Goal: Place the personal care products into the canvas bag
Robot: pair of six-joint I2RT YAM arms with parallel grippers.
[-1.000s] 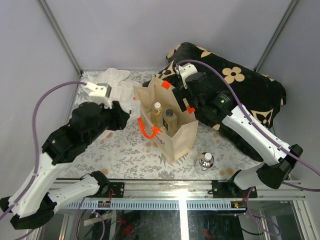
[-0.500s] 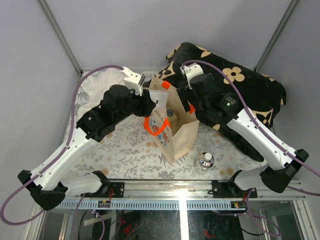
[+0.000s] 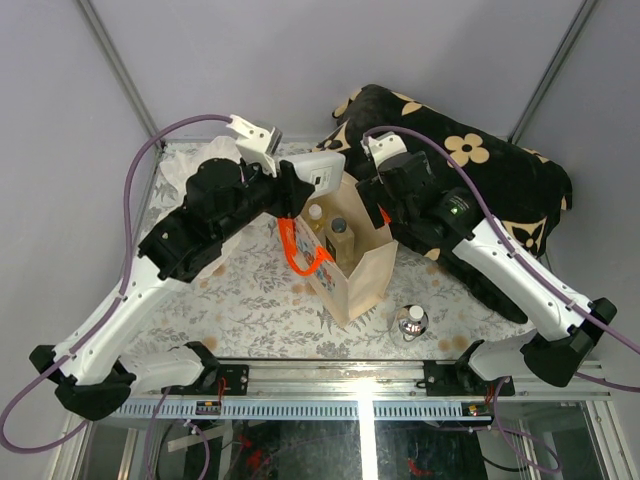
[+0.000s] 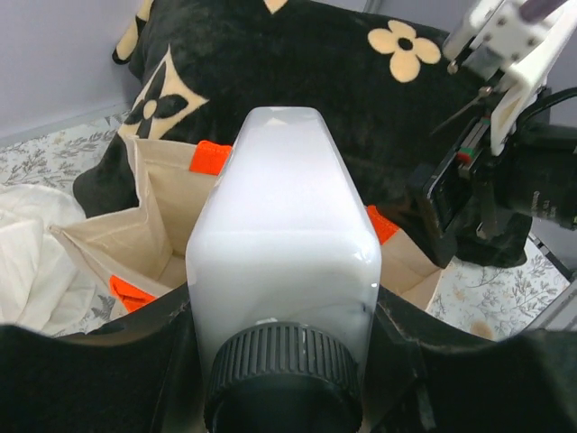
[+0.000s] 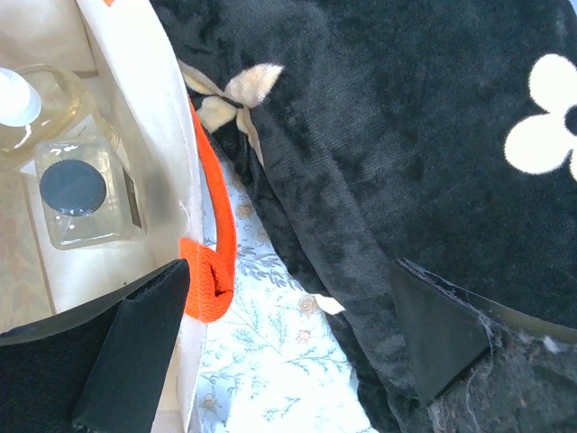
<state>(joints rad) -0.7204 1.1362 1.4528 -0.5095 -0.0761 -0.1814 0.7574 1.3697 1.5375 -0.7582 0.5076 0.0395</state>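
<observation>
I will release the whitish bottle from my left gripper inside the canvas bag (image 3: pixel 322 243), beside the amber and clear bottles.
My left gripper (image 3: pixel 312 188) is shut on the whitish bottle (image 3: pixel 322 176) with a dark cap and holds it over the back-left rim of the canvas bag (image 3: pixel 362 275). In the left wrist view the whitish bottle (image 4: pixel 281 234) fills the space between the jaws, cap (image 4: pixel 283 379) toward the camera, with the bag (image 4: pixel 167 225) below. Inside the bag stand the amber bottle (image 3: pixel 315 213) with a white cap and a clear bottle (image 3: pixel 338 229) with a dark cap; both show in the right wrist view, the amber bottle (image 5: pixel 22 99) beside the clear bottle (image 5: pixel 86 194). The squat round bottle (image 3: pixel 413 320) stands on the table. My right gripper (image 5: pixel 288 338) is open, straddling the bag's right wall and orange handle (image 5: pixel 215 262).
The black cushion with cream flowers (image 3: pixel 480 170) lies behind and right of the bag, close against my right arm. A white cloth (image 3: pixel 195 165) lies at the back left. Metal frame posts stand at the back corners. The table's front rail (image 3: pixel 350 400) runs along the near edge.
My left arm has swung from the left of the bag up over its back-left rim, carrying the whitish bottle. My right arm has barely moved.
</observation>
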